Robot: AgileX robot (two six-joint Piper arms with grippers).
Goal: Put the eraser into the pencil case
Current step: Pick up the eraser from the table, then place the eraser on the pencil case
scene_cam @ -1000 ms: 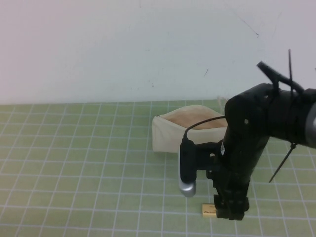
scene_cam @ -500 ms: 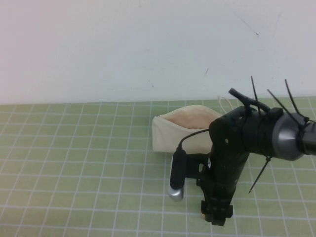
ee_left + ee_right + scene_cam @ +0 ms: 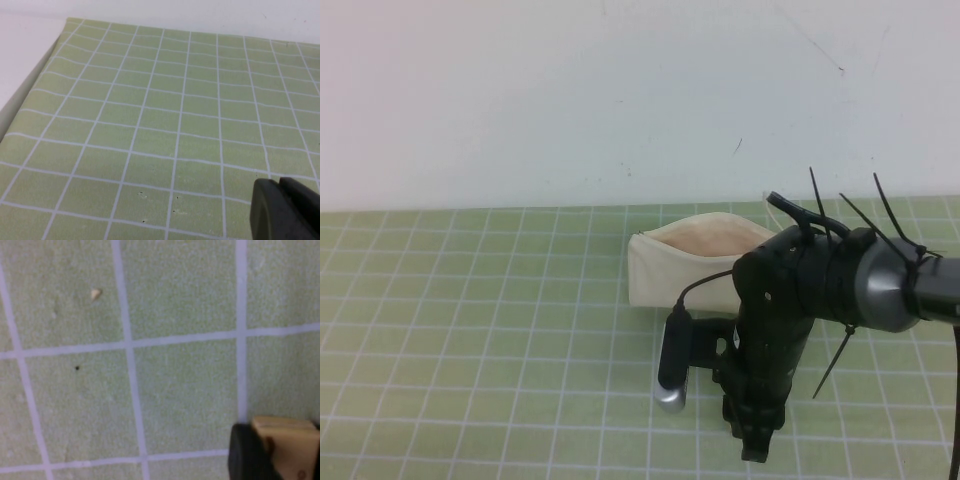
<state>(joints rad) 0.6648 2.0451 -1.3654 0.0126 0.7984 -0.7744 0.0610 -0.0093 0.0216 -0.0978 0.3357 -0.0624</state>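
Note:
The right gripper will release the eraser above the middle of the pencil case's opening (image 3: 718, 246), so that it drops inside.
The pencil case (image 3: 660, 275) is a cream-white pouch that stands open on the green grid mat, its beige lining showing, just behind my right arm. My right gripper (image 3: 757, 442) points down at the mat in front of the pouch. In the high view the arm hides the eraser. In the right wrist view the pale tan eraser (image 3: 287, 447) sits between the fingers of my right gripper (image 3: 282, 456), close over the mat. My left gripper (image 3: 281, 210) shows only in the left wrist view, shut and empty over bare mat.
The green mat (image 3: 470, 330) with white grid lines covers the table, with a white wall behind it. The mat's edge (image 3: 30, 85) shows in the left wrist view. A few small specks (image 3: 95, 293) lie on the mat.
My right arm has swung left over the spot where the eraser lay. The eraser, seen beside the gripper a second ago, is now hidden in the high view and held between the fingers.

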